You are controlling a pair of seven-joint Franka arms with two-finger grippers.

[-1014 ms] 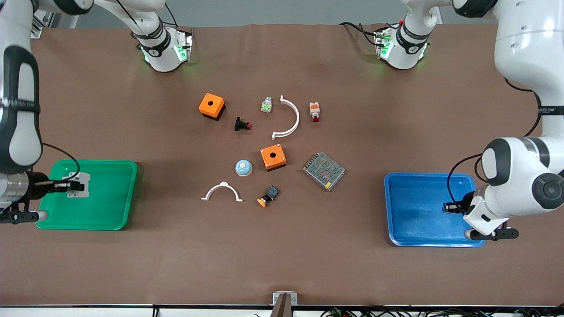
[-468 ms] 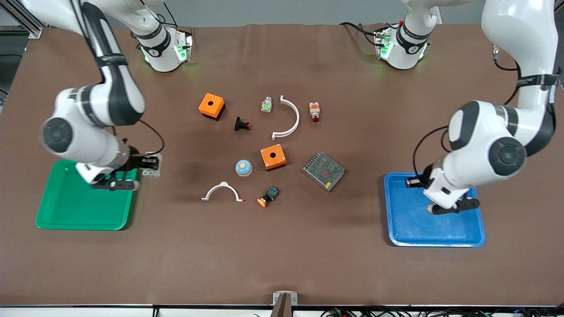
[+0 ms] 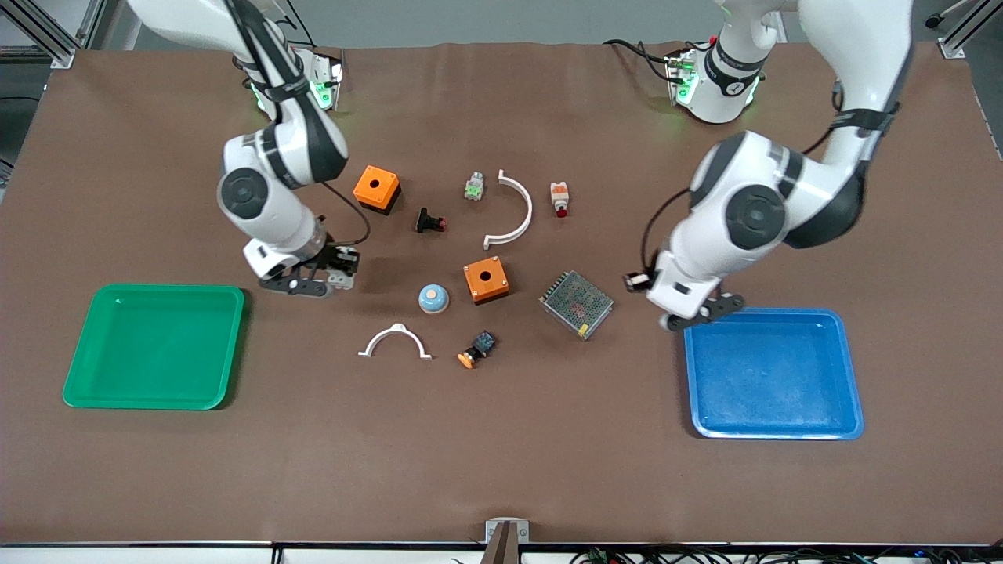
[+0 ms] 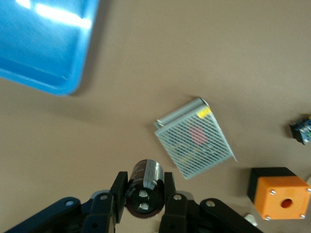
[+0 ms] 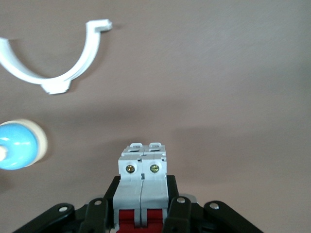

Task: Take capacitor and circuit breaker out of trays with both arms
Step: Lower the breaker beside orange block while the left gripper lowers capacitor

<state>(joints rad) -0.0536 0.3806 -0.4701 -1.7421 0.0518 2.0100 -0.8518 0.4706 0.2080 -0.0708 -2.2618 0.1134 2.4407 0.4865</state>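
Observation:
My left gripper is going to set the capacitor, still held over the table, down on bare table between the metal mesh box and the larger white curved piece [image 3: 536, 257] [image 4: 224, 198].
My right gripper [image 3: 338, 272] is shut on the breaker [image 3: 342, 274], a light-grey block with a red lever. It holds the breaker over bare table between the green tray [image 3: 157, 345] and the blue dome button [image 3: 433, 298]. In the right wrist view the breaker [image 5: 142, 182] sits between the fingers [image 5: 174, 208]. My left gripper [image 3: 636, 280] is shut on the capacitor [image 4: 145, 187], a black cylinder, over the table between the metal mesh box [image 3: 576, 304] and the blue tray [image 3: 772, 372]. The capacitor is too small to make out in the front view.
Two orange boxes [image 3: 376, 188] [image 3: 485, 280], a black push-button with a red tip [image 3: 430, 222], a white-and-orange part [image 3: 559, 197], two white curved pieces [image 3: 513, 210] [image 3: 394, 341] and a small orange-tipped switch [image 3: 476, 350] lie mid-table. Both trays hold nothing.
Both arms have swung from over their trays toward the table's middle. The right gripper carried the breaker off the green tray and the left gripper carried the capacitor off the blue tray.

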